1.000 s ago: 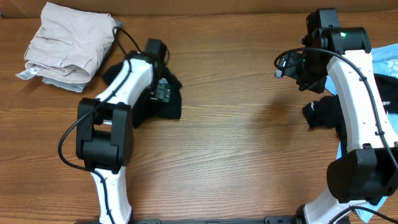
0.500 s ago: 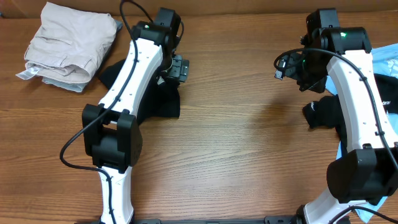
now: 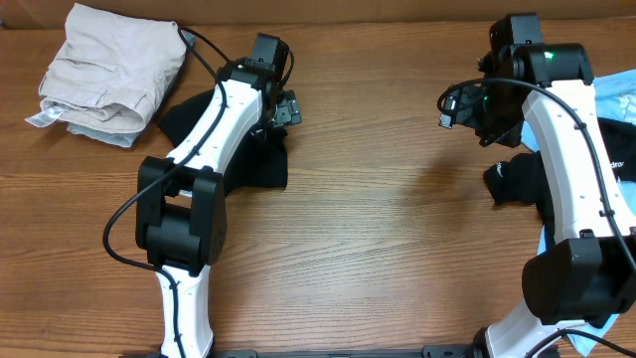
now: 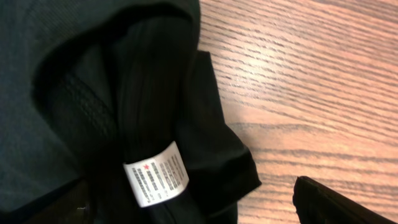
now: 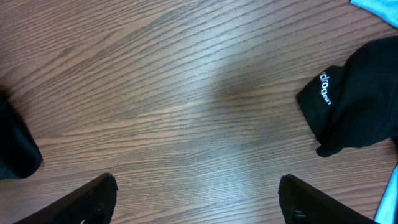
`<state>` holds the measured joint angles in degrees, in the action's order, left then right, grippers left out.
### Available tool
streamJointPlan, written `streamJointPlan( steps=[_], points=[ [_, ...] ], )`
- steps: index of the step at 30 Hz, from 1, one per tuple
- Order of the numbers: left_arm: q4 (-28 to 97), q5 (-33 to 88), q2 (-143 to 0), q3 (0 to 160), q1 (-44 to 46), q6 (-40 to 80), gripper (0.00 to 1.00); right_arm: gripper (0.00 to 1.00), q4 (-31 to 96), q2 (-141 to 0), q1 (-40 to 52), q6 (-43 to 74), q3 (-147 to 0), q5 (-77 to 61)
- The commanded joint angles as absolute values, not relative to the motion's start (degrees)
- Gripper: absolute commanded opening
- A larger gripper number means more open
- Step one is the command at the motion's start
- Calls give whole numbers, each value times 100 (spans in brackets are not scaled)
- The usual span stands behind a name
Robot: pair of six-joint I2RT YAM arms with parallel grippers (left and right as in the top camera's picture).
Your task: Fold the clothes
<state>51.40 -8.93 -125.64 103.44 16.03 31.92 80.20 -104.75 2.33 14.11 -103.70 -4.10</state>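
The left gripper should next move down to the plain black T-shirt and grab its neck at the white label (image 3: 268, 150) (image 4: 157, 173).
The plain black T-shirt (image 3: 260, 167) lies crumpled on the table at the left, partly under my left arm. Its white neck label (image 4: 155, 173) faces up in the left wrist view. My left gripper (image 3: 286, 107) hovers open over the shirt's far edge, holding nothing; one finger (image 4: 339, 204) shows over bare wood. The beige folded shorts (image 3: 109, 70) sit at the far left corner. At the right, the white-lettered black shirt (image 5: 360, 106) lies on the light blue shirt (image 3: 618, 99). My right gripper (image 5: 208, 202) hangs open above bare wood, left of that pile.
The wooden table (image 3: 388, 229) stretches between the two arms. A dark bit of cloth (image 5: 15, 152) shows at the left edge of the right wrist view. The table's back edge (image 3: 397, 20) runs along the top.
My left gripper has swung away from the middle of the black T-shirt toward its far edge, empty. The right arm has stayed where it was.
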Motion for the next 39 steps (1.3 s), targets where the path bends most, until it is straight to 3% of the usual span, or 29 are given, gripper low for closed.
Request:
streamJointPlan(
  steps=[1, 12, 21, 30, 34, 39],
  points=[
    [5162, -1219, -12720, 10276, 1573, 3430, 100, 88, 8005, -10416, 222, 1345, -10422, -416],
    [5621, -1347, -13533, 10276, 1614, 3253, 100, 88, 8001, -10416, 222, 1345, -10422, -414],
    [5992, -1730, -13566, 10084, 1691, 2335, 100, 88, 7981, -10416, 222, 1345, -10422, -416],
    [6132, -2265, -13566, 9507, 1695, 1903, 86, 88, 7940, -10416, 222, 1345, -10422, -414],
    [6106, -2196, -13566, 9502, 1697, 1914, 51, 88, 7898, -10416, 222, 1345, -10422, -414],
    [5850, -2058, -13566, 9502, 1695, 1927, 20, 88, 7896, -10416, 222, 1343, -10422, -414]
  ],
)
